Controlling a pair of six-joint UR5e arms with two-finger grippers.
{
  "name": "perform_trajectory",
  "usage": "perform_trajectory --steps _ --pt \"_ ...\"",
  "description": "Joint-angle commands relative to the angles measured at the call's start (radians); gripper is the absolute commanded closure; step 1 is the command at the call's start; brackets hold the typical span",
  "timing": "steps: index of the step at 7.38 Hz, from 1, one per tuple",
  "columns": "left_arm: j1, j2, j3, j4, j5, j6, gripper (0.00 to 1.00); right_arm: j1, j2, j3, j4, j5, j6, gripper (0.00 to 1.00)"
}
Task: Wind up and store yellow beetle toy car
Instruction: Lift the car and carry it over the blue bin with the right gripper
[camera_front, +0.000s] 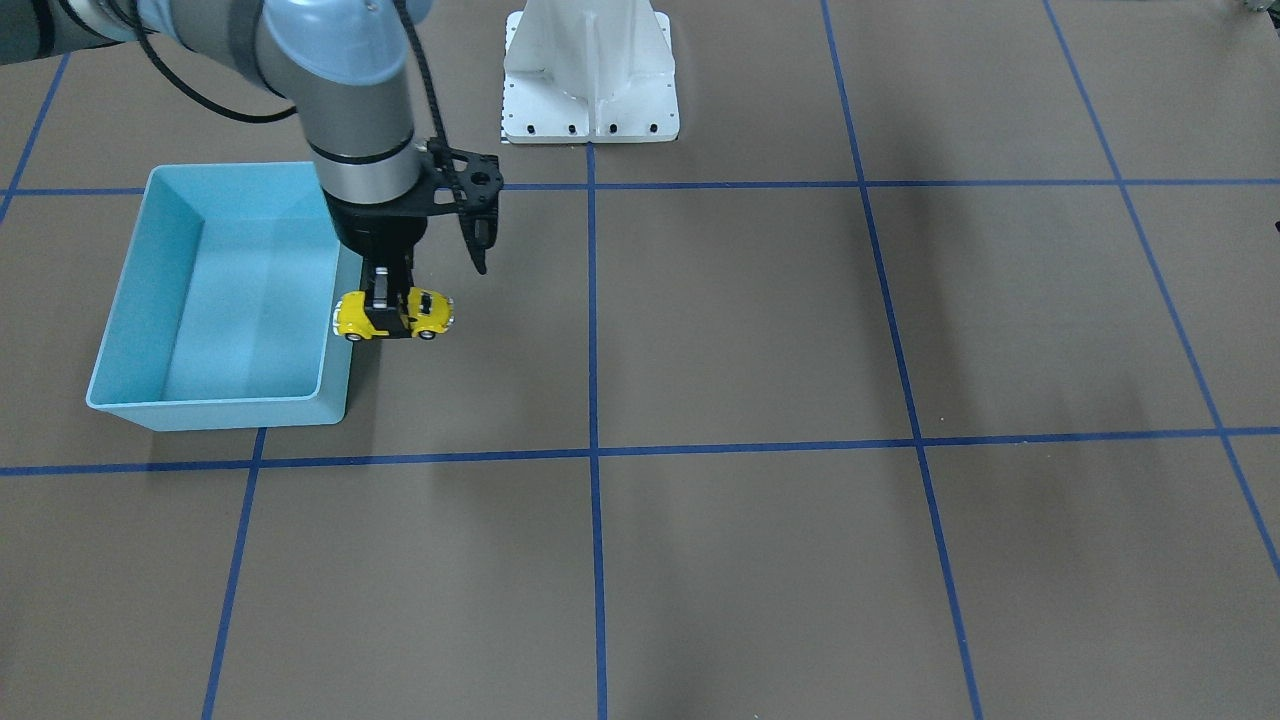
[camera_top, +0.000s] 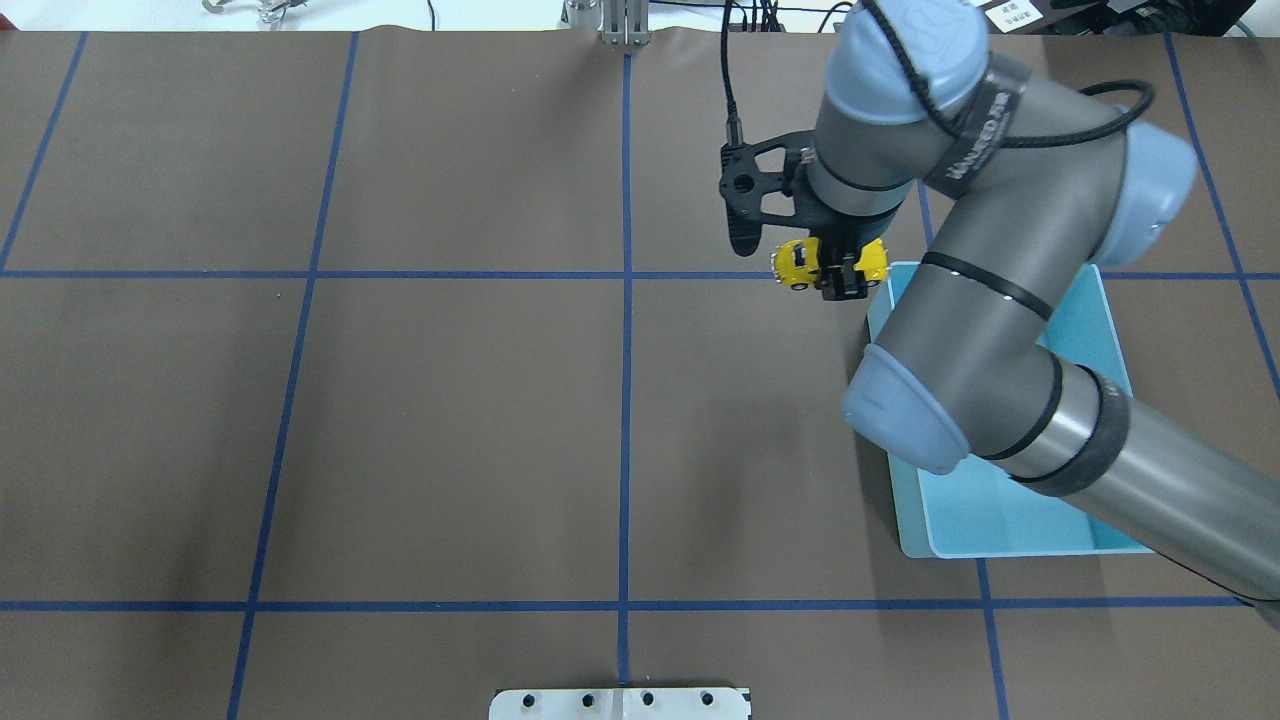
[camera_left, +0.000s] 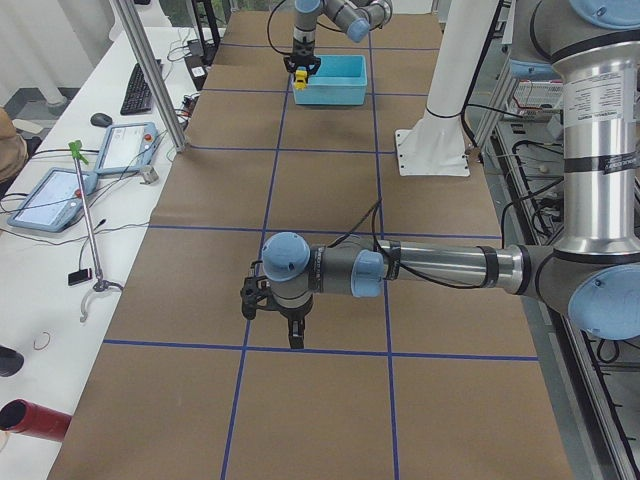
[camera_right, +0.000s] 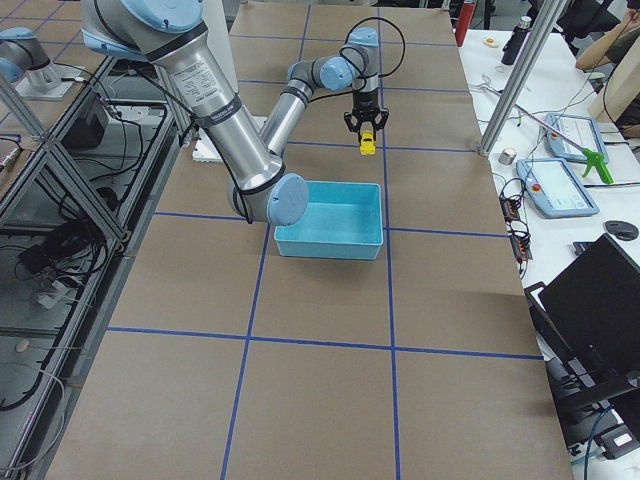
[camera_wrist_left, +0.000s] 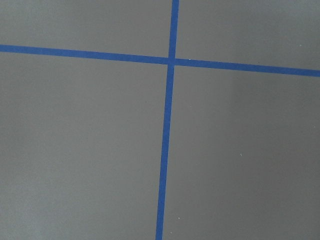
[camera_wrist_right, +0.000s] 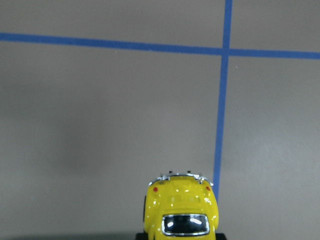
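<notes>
The yellow beetle toy car will go from my right gripper onto the bottom of the light blue bin, toward the white base plate (camera_front: 287, 304).
The yellow beetle toy car (camera_front: 395, 315) hangs in the air, clamped at its middle by my right gripper (camera_front: 385, 305), which is shut on it. It hovers just outside the light blue bin (camera_front: 215, 405), close to one corner of its rim; the overhead view shows the car (camera_top: 800, 262) beside the bin (camera_top: 1000, 520), not over it. The right wrist view shows the car's rounded end (camera_wrist_right: 182, 210) with brown table well below. My left gripper (camera_left: 275, 315) shows only in the exterior left view, low over the table far from the bin; I cannot tell if it is open or shut.
The bin has nothing in it. The white robot base plate (camera_front: 590, 80) stands at the table's robot side. Blue tape lines cross the brown mat. Beyond the table edge, a desk holds tablets (camera_right: 560, 185), and a person's arm (camera_right: 610, 40) shows at the far corner.
</notes>
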Motion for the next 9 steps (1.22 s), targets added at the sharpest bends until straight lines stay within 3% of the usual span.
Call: perform_trajectory --steps 1,2,4,5,9 --pt "0.002 -0.002 0.0 -0.002 0.0 0.0 0.0 0.064 -0.207 0.171 -0.02 0.031 -0.157 1.0" --pt "0.0 -0.005 0.0 -0.002 0.0 0.0 0.0 0.066 -0.309 0.228 -0.006 0.049 -0.182 1.0" --pt "0.002 -0.005 0.0 -0.002 0.0 0.0 0.0 0.049 -0.449 0.194 0.194 0.067 -0.177 1.0" --pt "0.002 -0.006 0.0 -0.003 0.0 0.0 0.0 0.035 -0.477 0.136 0.314 0.081 -0.174 1.0" --pt "0.002 -0.011 0.0 -0.003 0.0 0.0 0.0 -0.093 -0.465 0.013 0.405 0.074 -0.016 1.0"
